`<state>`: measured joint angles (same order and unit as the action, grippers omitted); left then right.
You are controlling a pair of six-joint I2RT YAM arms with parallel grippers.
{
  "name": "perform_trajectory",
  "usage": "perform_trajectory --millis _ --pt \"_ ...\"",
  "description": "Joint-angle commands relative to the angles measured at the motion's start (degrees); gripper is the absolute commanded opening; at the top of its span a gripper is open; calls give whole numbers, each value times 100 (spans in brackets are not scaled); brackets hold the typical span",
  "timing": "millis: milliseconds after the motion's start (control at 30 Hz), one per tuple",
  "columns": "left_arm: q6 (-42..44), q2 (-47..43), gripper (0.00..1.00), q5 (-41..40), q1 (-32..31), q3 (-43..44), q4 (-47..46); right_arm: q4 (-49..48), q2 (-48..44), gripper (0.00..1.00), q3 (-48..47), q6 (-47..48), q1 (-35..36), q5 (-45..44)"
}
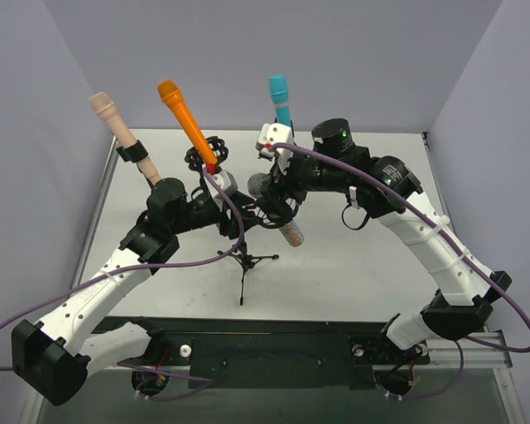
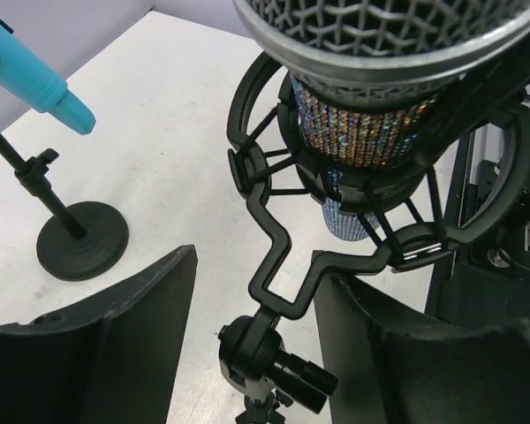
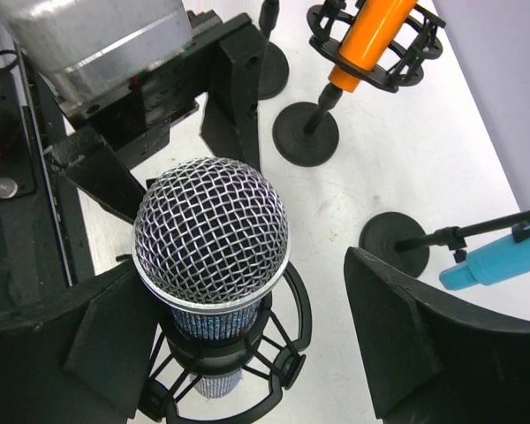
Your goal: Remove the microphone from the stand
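Observation:
The stand's swivel joint has my left gripper low beside it, so I need to lift that gripper and take the microphone by its silver mesh head (image 1: 259,184).
The microphone (image 1: 274,208) has a silver mesh head and a glittery body. It sits tilted in a black shock mount (image 1: 272,215) on a small tripod stand (image 1: 245,261) at the table's middle. My left gripper (image 1: 227,223) is open. In the left wrist view its fingers (image 2: 124,344) straddle the stand's swivel joint (image 2: 261,349) below the mount, with the microphone (image 2: 371,124) above. My right gripper (image 1: 276,187) is open. In the right wrist view its fingers (image 3: 442,344) straddle the microphone head (image 3: 212,234) and the shock mount (image 3: 247,389). The left finger is close against the mount and the right finger stands apart.
Three other microphones stand on stands at the back: beige (image 1: 115,119), orange (image 1: 185,119) and teal (image 1: 279,95). The round stand bases (image 3: 306,132) lie just behind the tripod. A black rail (image 1: 274,353) runs along the near edge.

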<state>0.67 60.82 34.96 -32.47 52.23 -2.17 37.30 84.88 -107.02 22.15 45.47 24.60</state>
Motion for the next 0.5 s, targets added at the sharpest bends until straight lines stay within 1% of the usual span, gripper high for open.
perform_trajectory --millis 0,33,133,267,333,367,433,467 --pt "-32 -122 71 -321 -5 209 41 -381 72 73 -12 -378 84 405" --pt "-197 -166 90 -497 4 139 59 -381 81 72 23 -396 128 423" --pt "-93 -254 90 -394 -5 95 200 -294 72 66 111 -361 172 519" --pt "-181 -351 89 -297 -5 103 121 -223 90 59 129 -352 216 546" --pt "-164 -343 84 -227 12 147 86 -214 90 57 120 -326 225 520" --pt "-129 -342 79 -96 30 182 68 -214 90 56 120 -308 234 502" --pt "-93 -290 73 54 39 226 77 -118 107 52 94 -194 243 449" --pt "-93 -264 72 90 39 227 68 -39 116 47 50 -124 260 440"
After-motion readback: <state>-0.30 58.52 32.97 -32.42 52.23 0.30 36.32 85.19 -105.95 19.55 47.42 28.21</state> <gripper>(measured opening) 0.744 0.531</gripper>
